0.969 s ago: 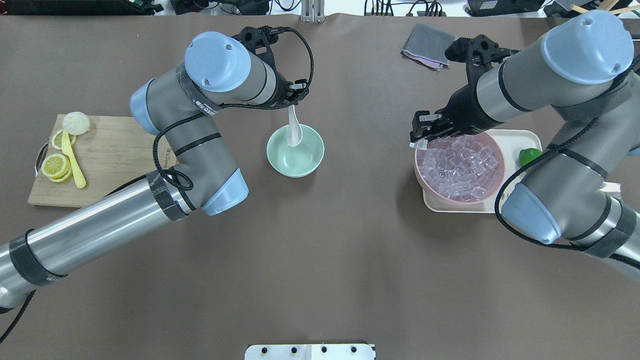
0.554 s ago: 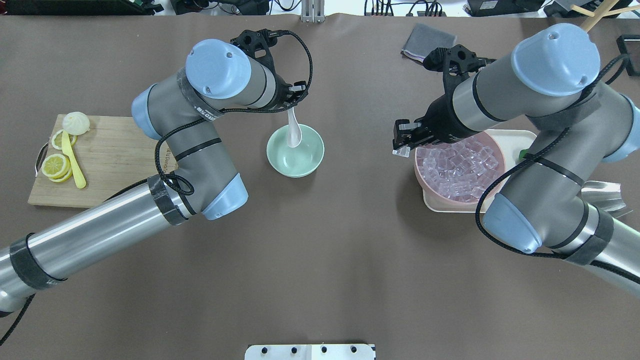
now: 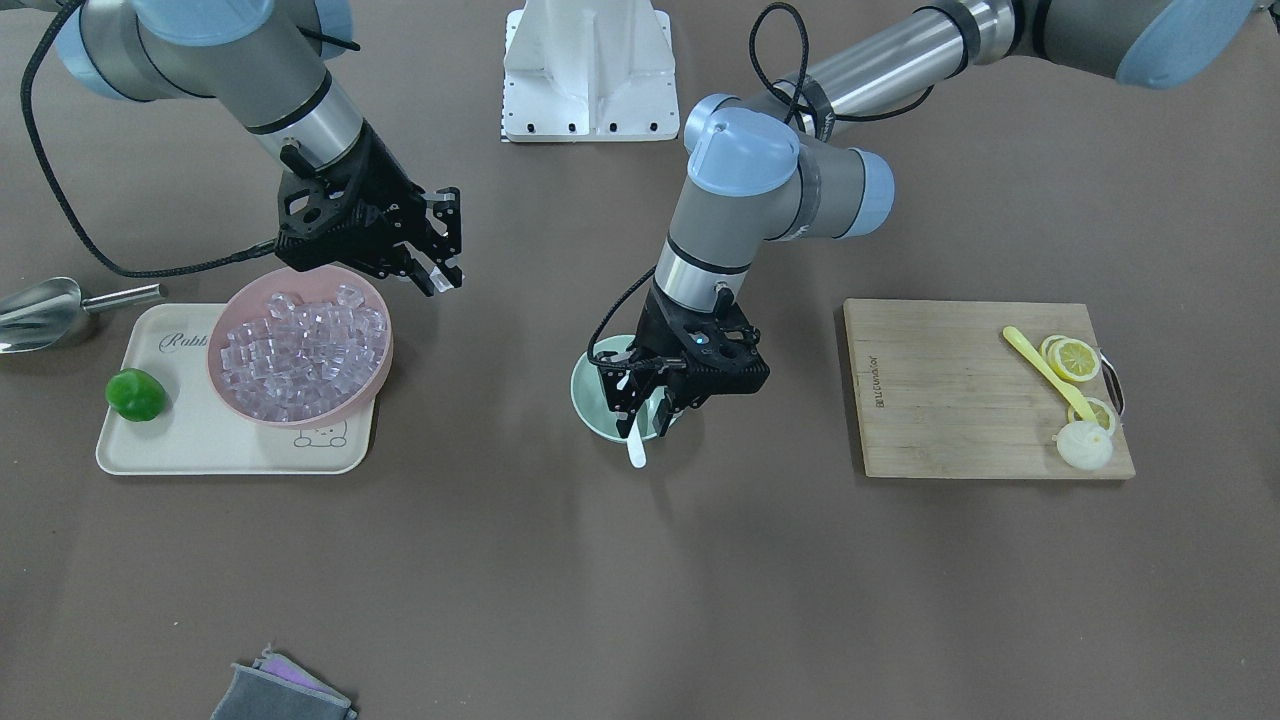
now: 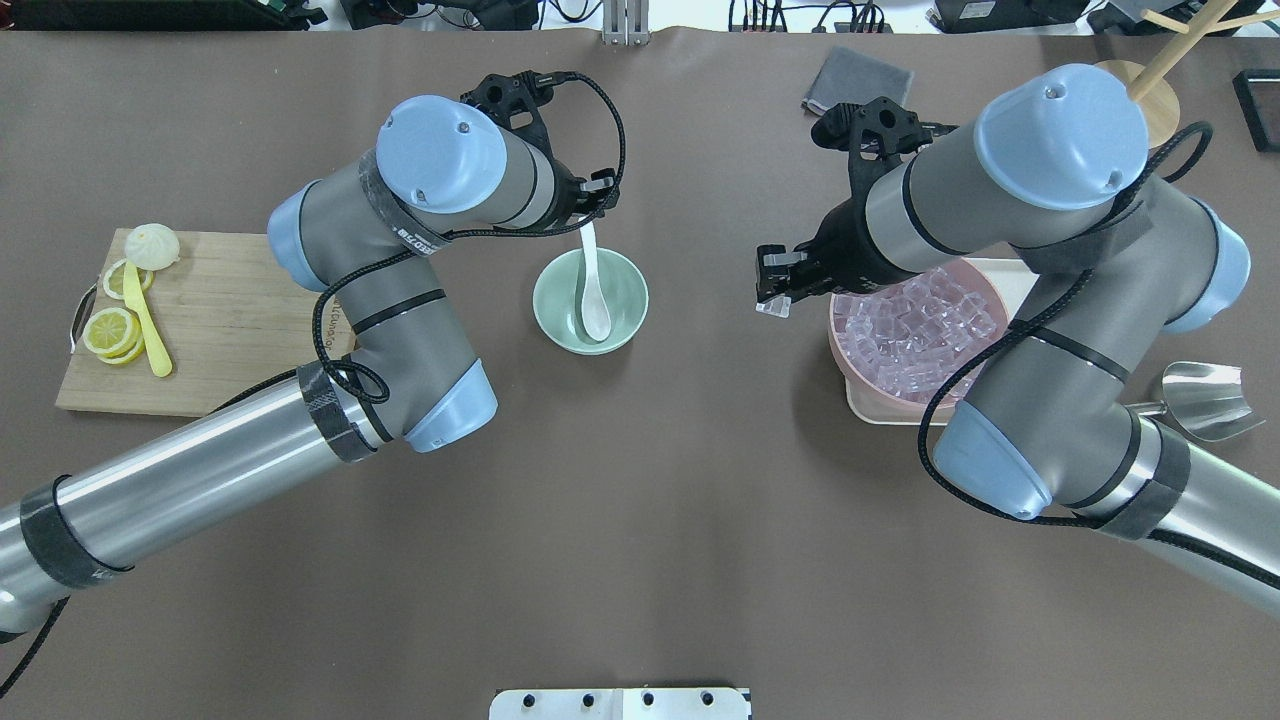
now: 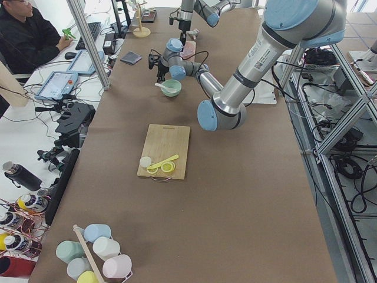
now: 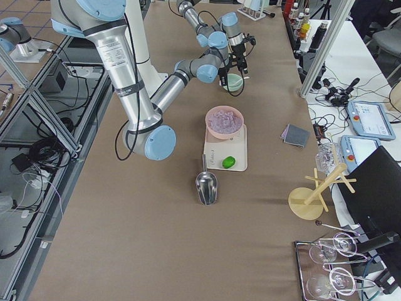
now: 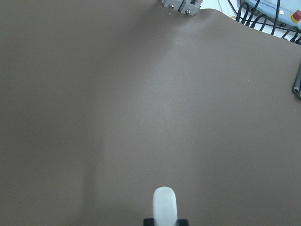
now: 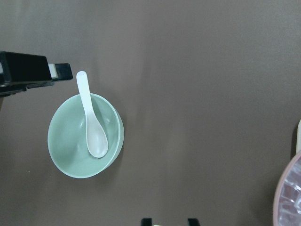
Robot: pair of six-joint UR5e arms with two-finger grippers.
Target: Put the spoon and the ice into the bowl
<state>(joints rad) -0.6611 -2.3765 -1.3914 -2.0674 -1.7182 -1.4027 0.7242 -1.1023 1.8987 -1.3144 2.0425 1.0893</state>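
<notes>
The ice cube will drop from my right gripper when I let go of it in the mint-green bowl point(image 3: 617, 356) point(image 8: 96, 161) by the scoop of the white spoon.
The white spoon point(image 4: 596, 305) lies in the mint-green bowl point(image 4: 622, 283), scoop down and handle resting on the far rim. It shows the same way in the right wrist view point(image 8: 94, 132). My left gripper point(image 4: 596, 198) is open just above the handle tip, which shows in the left wrist view point(image 7: 164, 205). My right gripper point(image 4: 775, 285) is shut on a clear ice cube point(image 4: 771, 306). It holds the cube over the table between the green bowl and the pink bowl point(image 4: 836, 348) of ice; the cube also shows in the front view point(image 3: 440, 276).
The pink bowl stands on a cream tray point(image 3: 180, 440) with a green lime point(image 3: 135, 393). A steel scoop point(image 4: 1205, 400) lies at the far right. A cutting board point(image 4: 220, 320) at the left holds lemon slices, a yellow knife point(image 4: 148, 320) and a white onion. A grey cloth point(image 4: 858, 75) lies at the back.
My left gripper let go of the spoon, which slid down into the green bowl. My right gripper moved left off the pink bowl, carrying the ice cube.
</notes>
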